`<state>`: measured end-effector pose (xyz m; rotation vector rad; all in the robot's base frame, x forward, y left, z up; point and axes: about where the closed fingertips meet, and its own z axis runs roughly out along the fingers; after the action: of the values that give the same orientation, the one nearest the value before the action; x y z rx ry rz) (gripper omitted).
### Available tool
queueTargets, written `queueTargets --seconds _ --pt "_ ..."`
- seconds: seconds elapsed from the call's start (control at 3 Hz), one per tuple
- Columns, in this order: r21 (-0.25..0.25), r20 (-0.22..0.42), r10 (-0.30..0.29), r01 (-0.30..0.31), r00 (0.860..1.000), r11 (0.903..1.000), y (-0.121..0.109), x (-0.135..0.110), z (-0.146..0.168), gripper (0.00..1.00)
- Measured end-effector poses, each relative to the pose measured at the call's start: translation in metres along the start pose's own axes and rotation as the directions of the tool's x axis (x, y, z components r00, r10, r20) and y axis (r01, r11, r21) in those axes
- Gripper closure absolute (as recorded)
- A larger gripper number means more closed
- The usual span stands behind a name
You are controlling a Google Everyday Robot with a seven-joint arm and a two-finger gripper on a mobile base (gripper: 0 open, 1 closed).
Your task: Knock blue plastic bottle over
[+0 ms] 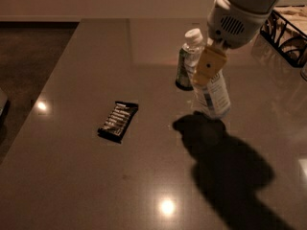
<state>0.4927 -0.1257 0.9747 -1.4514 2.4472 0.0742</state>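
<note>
Next, my gripper releases the plastic bottle on the grey table (206,96) in front of the green drink can.
The plastic bottle (213,96) is clear with a white cap and a pale label. It leans on the grey table (72,176), with its cap tipped up and to the left and its base near the table's middle right. My gripper (209,66), white with a yellow tip, comes down from the top right and grips the bottle by its upper body. The green drink can (183,69) stands just behind the bottle, partly hidden by it.
A black snack bar packet (118,121) lies on the table to the left of the bottle. A dark wire basket (287,32) stands at the table's far right. The arm's shadow falls across the table's front right.
</note>
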Motion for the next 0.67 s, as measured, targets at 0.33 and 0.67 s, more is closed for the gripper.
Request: queueTargets --seconds 0.33,0.67 --pt "-0.003 -0.141 -0.080 0.080 0.987 0.9968 0.0075 0.0169 0.0104 1.00" --pt "0.007 -0.240 -0.152 0.158 0.959 0.9874 0.0064 0.0237 0.0159 1.00"
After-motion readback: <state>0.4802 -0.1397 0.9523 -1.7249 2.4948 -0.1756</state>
